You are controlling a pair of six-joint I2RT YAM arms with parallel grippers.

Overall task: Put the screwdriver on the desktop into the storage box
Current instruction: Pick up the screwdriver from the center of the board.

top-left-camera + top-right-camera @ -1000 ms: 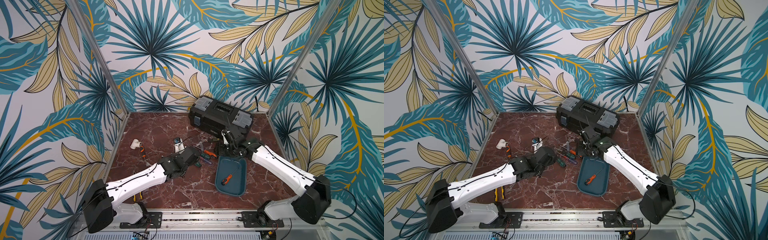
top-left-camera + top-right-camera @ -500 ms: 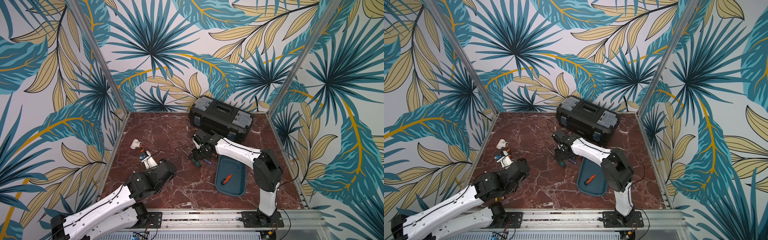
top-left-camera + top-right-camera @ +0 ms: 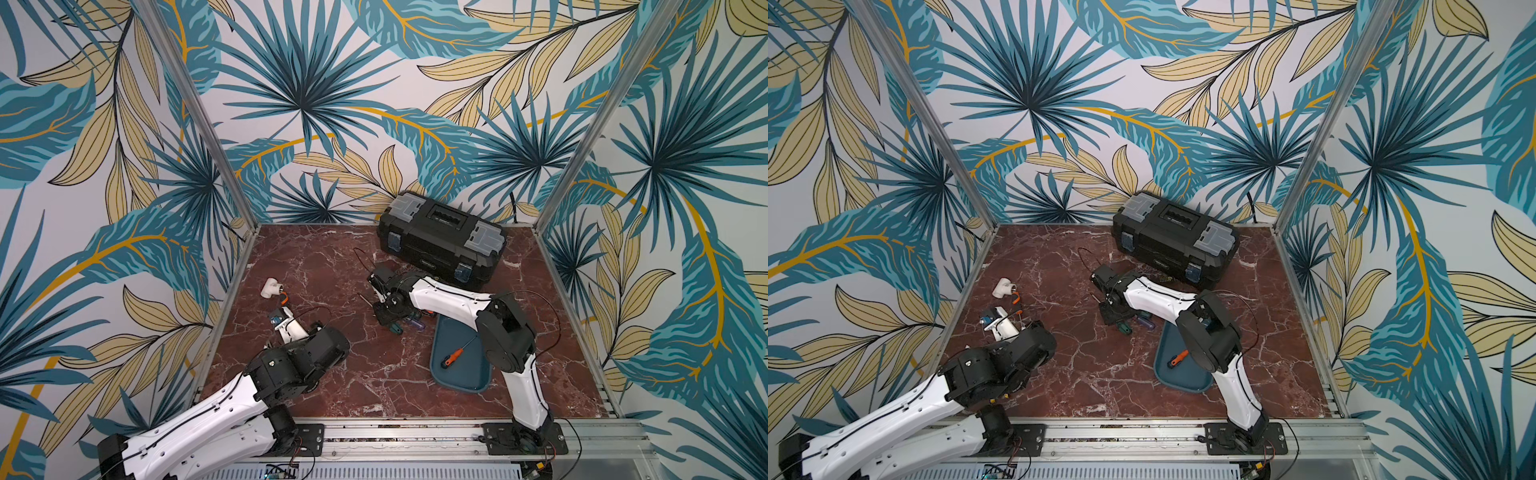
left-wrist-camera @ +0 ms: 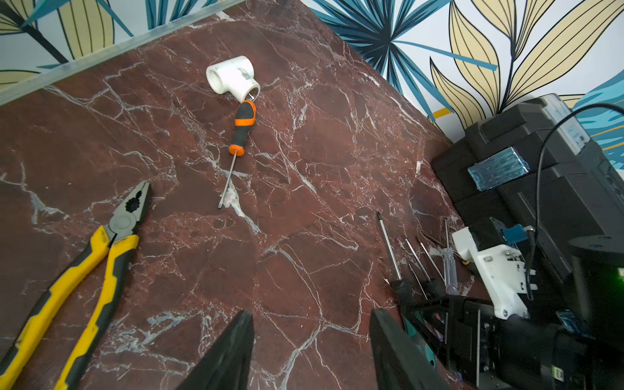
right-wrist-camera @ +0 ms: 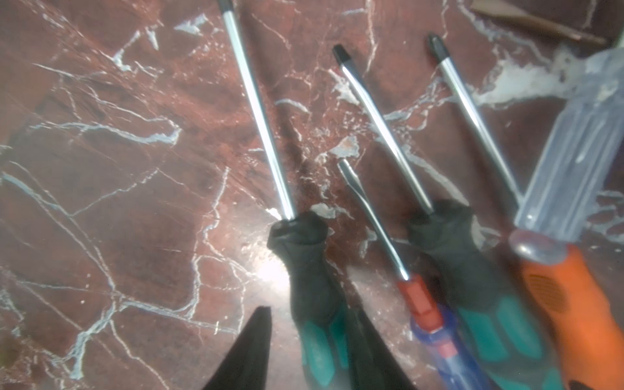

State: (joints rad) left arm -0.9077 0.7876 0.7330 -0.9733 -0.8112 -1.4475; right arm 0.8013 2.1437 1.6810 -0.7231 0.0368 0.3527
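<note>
Next, my left gripper grips the handle's black part (image 3: 284,301) (image 4: 239,137) near the blade of the orange-and-black screwdriver that lies beside the white pipe tee.
Several screwdrivers (image 3: 409,326) lie side by side on the desktop (image 3: 365,374) left of the storage box (image 3: 463,376). My right gripper (image 5: 312,337) is down over them, open. Its fingers straddle the handle of a green-and-black screwdriver (image 5: 312,270); one finger (image 5: 363,341) touches it and the other stands apart. The right gripper (image 3: 1111,309) also shows in both top views. An orange-handled screwdriver (image 3: 453,357) lies inside the box. Another orange-and-black screwdriver (image 4: 241,131) lies far left. My left gripper (image 4: 310,324) hangs open over bare marble, holding nothing.
A black toolbox (image 3: 440,237) stands at the back right. A white pipe tee (image 4: 233,77) touches the orange-and-black screwdriver's handle end. Yellow pliers (image 4: 101,263) lie near the left edge. Aluminium rails edge the desktop.
My right arm folded and swung its gripper left onto the screwdriver cluster, and its jaws have narrowed around the green-and-black handle. The left arm pulled back from the cluster toward the front left.
</note>
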